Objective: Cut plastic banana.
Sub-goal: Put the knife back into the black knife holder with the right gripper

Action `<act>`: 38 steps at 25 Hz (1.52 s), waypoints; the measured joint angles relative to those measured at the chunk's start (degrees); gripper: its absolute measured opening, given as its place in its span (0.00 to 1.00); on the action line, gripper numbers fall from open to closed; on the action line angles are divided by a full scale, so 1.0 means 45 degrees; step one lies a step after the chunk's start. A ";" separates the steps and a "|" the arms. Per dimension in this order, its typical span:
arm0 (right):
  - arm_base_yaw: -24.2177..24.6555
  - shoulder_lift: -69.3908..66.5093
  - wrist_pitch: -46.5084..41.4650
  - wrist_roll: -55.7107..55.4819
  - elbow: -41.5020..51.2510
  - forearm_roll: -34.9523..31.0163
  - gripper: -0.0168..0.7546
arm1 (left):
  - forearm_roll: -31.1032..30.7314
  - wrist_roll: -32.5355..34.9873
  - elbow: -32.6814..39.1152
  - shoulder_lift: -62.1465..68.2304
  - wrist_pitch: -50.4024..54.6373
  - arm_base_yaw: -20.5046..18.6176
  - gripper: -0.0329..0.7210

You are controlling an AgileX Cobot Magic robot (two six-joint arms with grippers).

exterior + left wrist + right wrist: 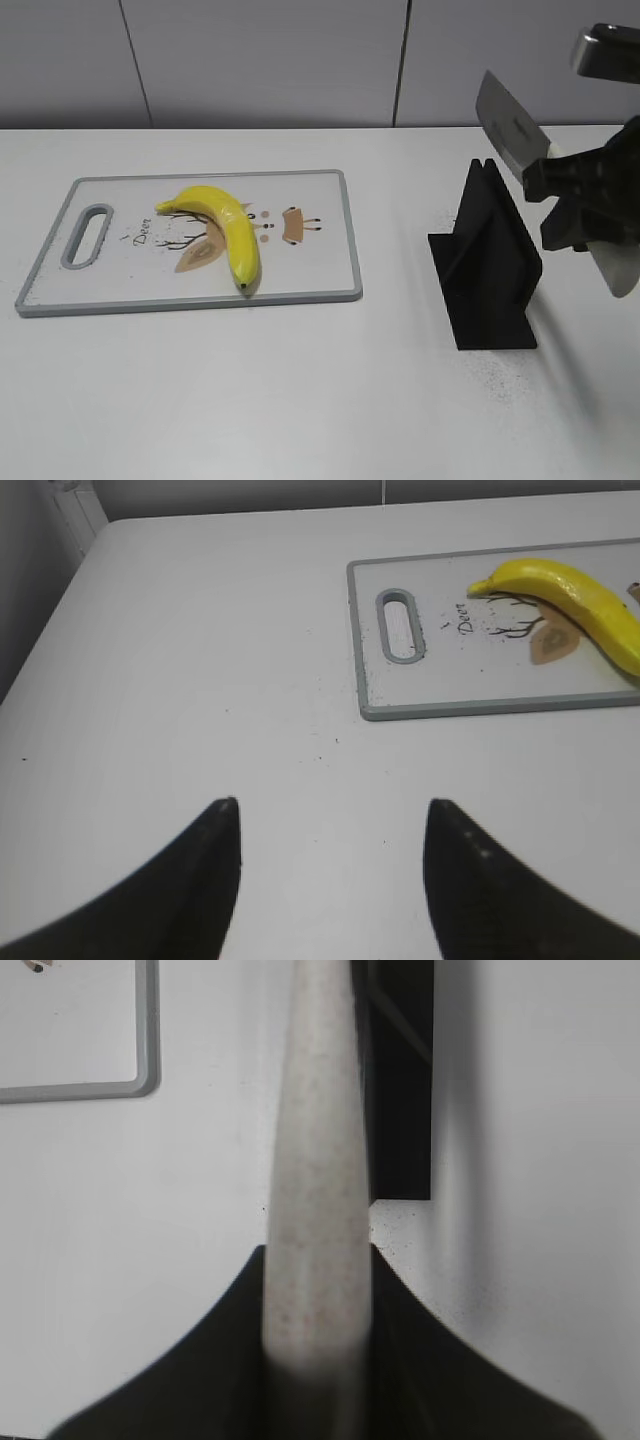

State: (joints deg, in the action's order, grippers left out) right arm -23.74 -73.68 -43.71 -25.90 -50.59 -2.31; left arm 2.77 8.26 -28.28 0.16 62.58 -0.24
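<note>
Next, my right gripper sets the knife down in the slot (519, 222) (364, 1082) along the top of the black knife stand.
The plastic banana (225, 228) lies whole on the cutting board (320, 270), dark tip toward the front; it also shows in the left wrist view (580, 602) at the top right. My right gripper (570, 190) is shut on a knife handle (315, 1210) and holds the knife with its grey blade (510, 130) up in the air, just above and right of the black knife stand (490, 260). My left gripper (330, 815) is open and empty over bare table, left of the board (400, 695); it is out of the exterior view.
The black knife stand also shows in the right wrist view (400, 1070) behind the handle. The board's corner (140, 1070) is at the upper left there. A grey wall runs behind the white table (300, 400).
</note>
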 joint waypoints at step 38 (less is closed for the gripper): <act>0.0000 -0.1779 0.1605 0.0372 0.1170 0.0383 0.27 | 0.0005 0.0000 0.0000 -0.0091 -0.0013 0.0000 0.79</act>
State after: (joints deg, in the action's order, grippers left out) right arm -23.74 -81.68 -36.49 -24.22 -45.32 -0.59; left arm 2.80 8.26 -28.28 -0.25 62.53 -0.24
